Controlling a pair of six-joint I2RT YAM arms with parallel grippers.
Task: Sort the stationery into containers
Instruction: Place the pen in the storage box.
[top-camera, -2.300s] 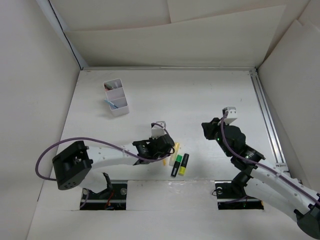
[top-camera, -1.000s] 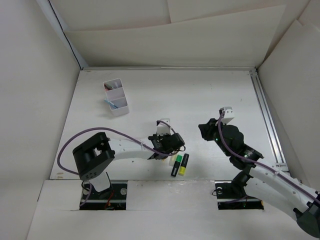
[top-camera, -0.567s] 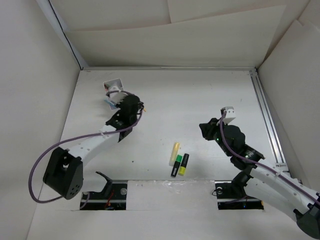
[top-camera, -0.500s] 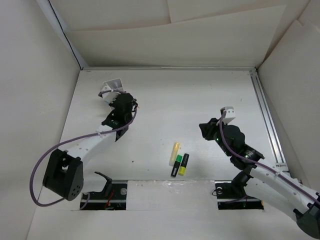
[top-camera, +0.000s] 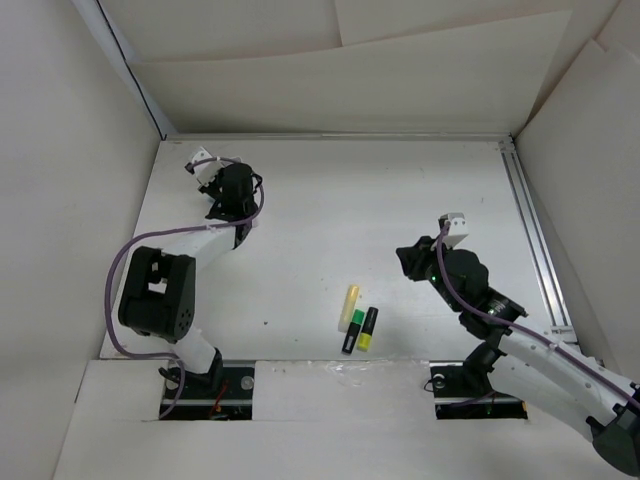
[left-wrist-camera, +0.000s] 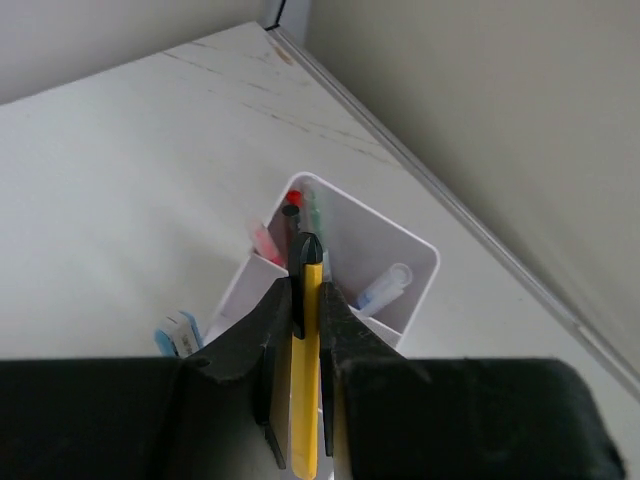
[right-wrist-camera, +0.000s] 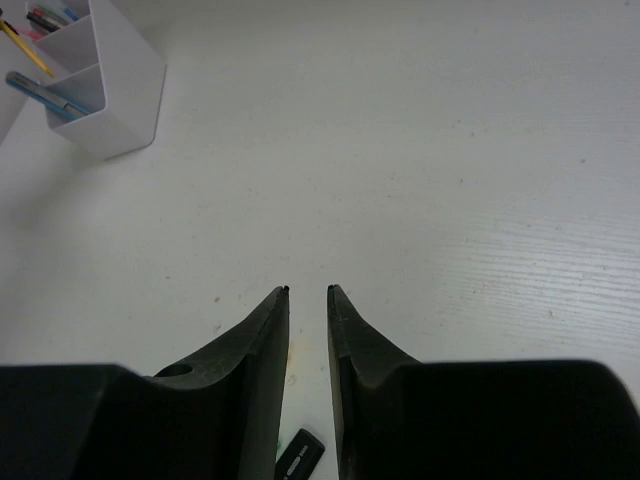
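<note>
Next, I release the thin yellow pen from my left gripper in the front compartment of the white box (top-camera: 230, 204) (left-wrist-camera: 255, 368).
My left gripper (left-wrist-camera: 305, 290) is shut on a thin yellow pen (left-wrist-camera: 308, 380) with a black tip. It holds the pen just above the white three-compartment box (left-wrist-camera: 410, 262), which holds red, green and blue pens. In the top view the left gripper (top-camera: 228, 195) covers most of the box at the far left. A pale yellow pen (top-camera: 350, 299), a green highlighter (top-camera: 351, 330) and a yellow highlighter (top-camera: 367, 328) lie near the front middle. My right gripper (right-wrist-camera: 307, 290) is open and empty, well above the table, just right of them (top-camera: 412, 262).
The white box (right-wrist-camera: 100, 90) shows at the top left of the right wrist view. A highlighter's black end (right-wrist-camera: 300, 458) lies under the right fingers. White walls close in on three sides. A metal rail (top-camera: 530, 230) runs along the right edge.
My left arm has swung from the pile at the front middle to the box at the far left, carrying the yellow pen. The right arm has barely moved.
</note>
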